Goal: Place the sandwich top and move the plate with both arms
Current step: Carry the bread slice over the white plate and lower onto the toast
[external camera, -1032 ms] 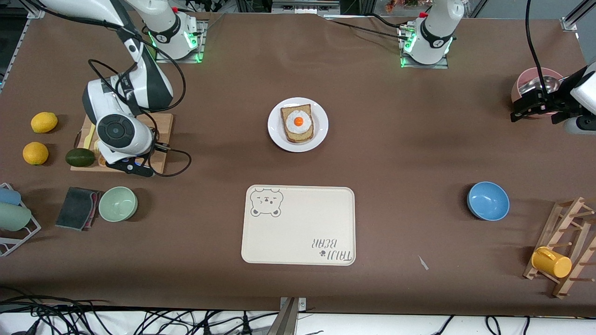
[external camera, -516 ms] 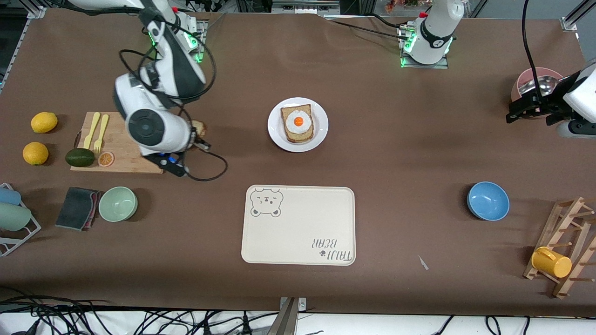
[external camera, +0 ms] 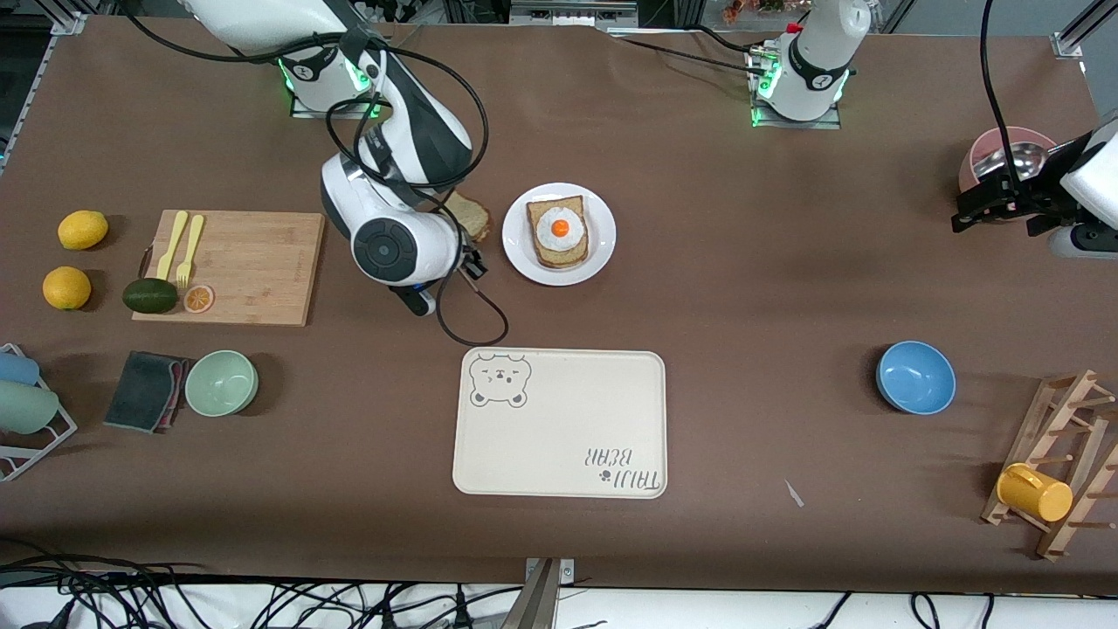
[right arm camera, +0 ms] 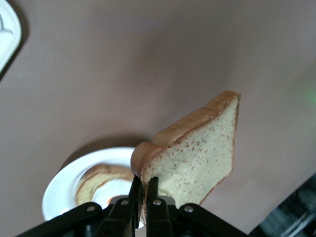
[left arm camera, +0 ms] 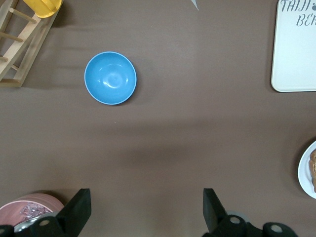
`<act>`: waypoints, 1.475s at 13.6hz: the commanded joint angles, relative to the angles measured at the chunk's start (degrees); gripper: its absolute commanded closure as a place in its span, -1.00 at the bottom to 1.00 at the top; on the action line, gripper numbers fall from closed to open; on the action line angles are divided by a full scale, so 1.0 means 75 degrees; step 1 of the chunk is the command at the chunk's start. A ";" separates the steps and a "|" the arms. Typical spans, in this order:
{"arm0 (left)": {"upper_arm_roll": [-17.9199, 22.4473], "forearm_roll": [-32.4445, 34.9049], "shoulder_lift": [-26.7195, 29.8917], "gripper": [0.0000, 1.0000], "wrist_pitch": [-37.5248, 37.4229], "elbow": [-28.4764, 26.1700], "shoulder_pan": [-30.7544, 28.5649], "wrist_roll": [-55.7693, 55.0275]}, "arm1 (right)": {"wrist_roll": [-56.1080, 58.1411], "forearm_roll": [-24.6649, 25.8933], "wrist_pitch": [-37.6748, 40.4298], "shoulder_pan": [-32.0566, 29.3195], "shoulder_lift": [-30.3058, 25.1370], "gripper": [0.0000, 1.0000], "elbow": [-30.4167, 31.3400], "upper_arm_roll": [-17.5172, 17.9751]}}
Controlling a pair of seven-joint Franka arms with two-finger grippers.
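Note:
Next, I release the sandwich top with my right gripper on the toast, so that it covers most of the fried egg [external camera: 548,226] [right arm camera: 114,180].
The sandwich top [external camera: 472,216] is a light tan slice with a brown crust, held up in the air just beside the plate [external camera: 518,252], toward the right arm's end of the table. My right gripper [right arm camera: 145,185] is shut on the crust edge of the sandwich top [right arm camera: 197,153], and its wrist [external camera: 393,249] hides part of the slice in the front view. The white plate [right arm camera: 57,195] carries a darker slice with a fried egg [external camera: 559,231]. My left gripper [left arm camera: 146,197] waits open and empty over bare table beside a pink bowl [external camera: 985,150].
A cream bear-printed tray [external camera: 559,424] lies nearer the front camera than the plate. A blue bowl [external camera: 915,376] and a wooden rack with a yellow cup [external camera: 1035,492] are at the left arm's end. A cutting board [external camera: 249,262], green bowl [external camera: 221,383] and lemons [external camera: 83,229] are at the right arm's end.
My right arm has swung from over the cutting board toward the plate, carrying the bread slice. The left arm has hardly moved.

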State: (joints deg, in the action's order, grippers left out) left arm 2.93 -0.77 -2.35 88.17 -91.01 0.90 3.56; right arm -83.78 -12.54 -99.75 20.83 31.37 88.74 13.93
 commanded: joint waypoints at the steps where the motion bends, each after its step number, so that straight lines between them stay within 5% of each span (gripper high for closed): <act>1: 0.0067 -0.0084 0.0091 -1.00 0.0044 0.0053 0.0045 0.0076 | -0.1341 -0.0518 0.0280 0.0386 0.0760 1.00 -0.1025 -0.0017; 7: 0.0067 -0.0096 0.0126 -1.00 0.0033 0.0417 0.0045 0.0053 | -0.3710 -0.1235 -0.0023 0.1124 0.1909 1.00 -0.1766 -0.0017; 19: 0.0079 -0.0155 0.0267 -1.00 0.0208 0.0335 0.0056 0.0053 | -0.3712 -0.0872 -0.1125 0.1289 0.2567 1.00 -0.1754 -0.0181; 20: 0.0078 -0.0155 0.0279 -1.00 0.0197 0.0288 0.0068 0.0076 | -0.3712 -0.0872 -0.1288 0.1289 0.2602 0.63 -0.1754 -0.0181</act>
State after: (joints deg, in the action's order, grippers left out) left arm 3.28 -0.83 -0.95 89.73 -88.44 0.95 3.60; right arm -110.63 -19.97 -108.31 30.38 49.34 77.90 12.23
